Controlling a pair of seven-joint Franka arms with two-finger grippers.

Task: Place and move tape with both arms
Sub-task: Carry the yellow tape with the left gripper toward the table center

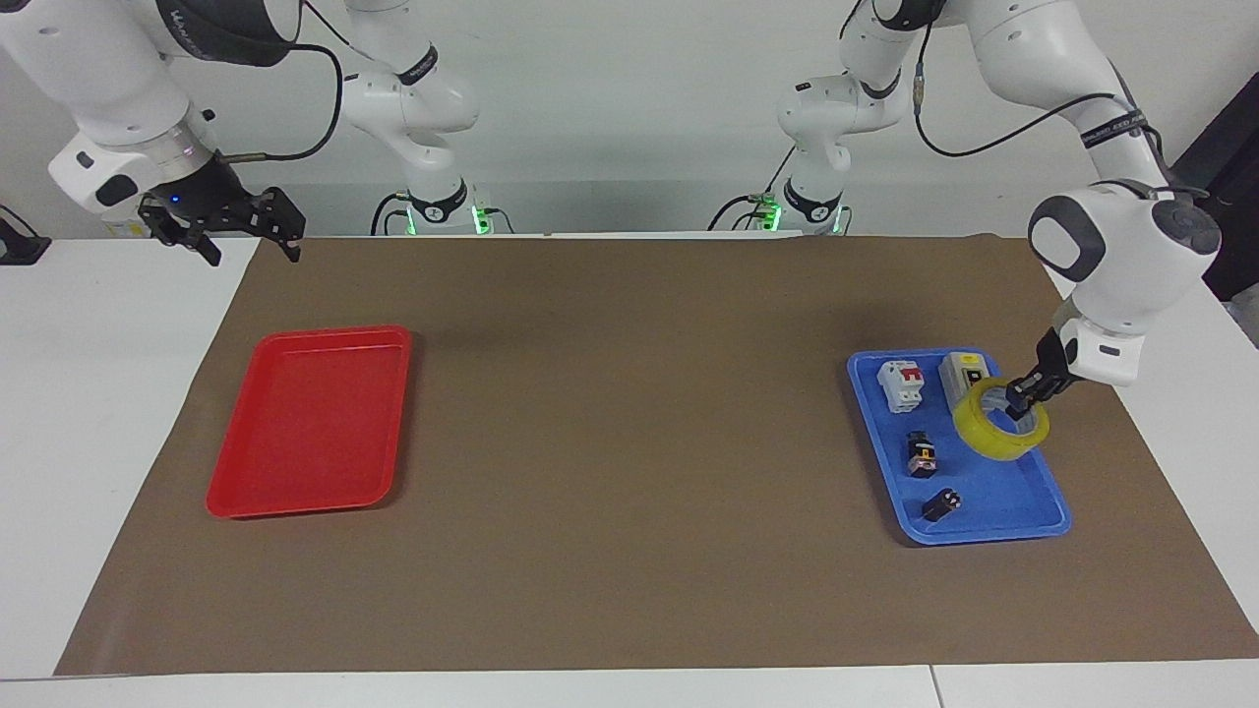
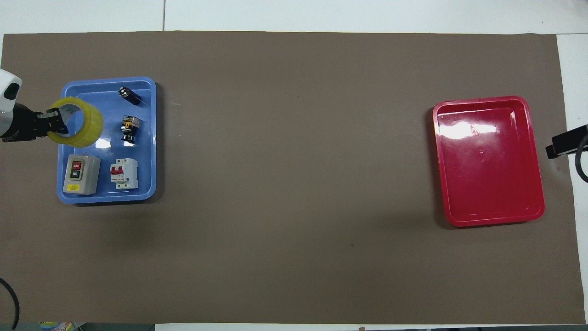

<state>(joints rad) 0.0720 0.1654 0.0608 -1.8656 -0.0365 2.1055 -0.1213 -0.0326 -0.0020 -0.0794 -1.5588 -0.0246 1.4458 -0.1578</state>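
The brown paper (image 2: pixel 291 162) lies between the blue and red trays. Next, I set the yellow tape roll down on it with my left gripper.
The yellow tape roll (image 1: pixel 997 434) hangs in the air over the blue tray (image 1: pixel 993 511), held by its rim. My left gripper (image 1: pixel 1021 395) is shut on the roll's wall. It also shows in the overhead view (image 2: pixel 54 120), with the tape (image 2: pixel 85 123) tilted over the tray's edge (image 2: pixel 108 196). My right gripper (image 1: pixel 248 234) waits, open and empty, up over the table's side at the right arm's end, just beyond the red tray (image 1: pixel 310 423). In the overhead view only a dark tip of it (image 2: pixel 565 145) shows.
In the blue tray lie a white breaker with red switches (image 1: pixel 903 383), a grey push-button box (image 1: pixel 962 376), a small black-and-yellow part (image 1: pixel 921 455) and a small black part (image 1: pixel 939 505). The red tray (image 2: pixel 489 161) holds nothing. Brown paper (image 1: pixel 629 413) covers the table.
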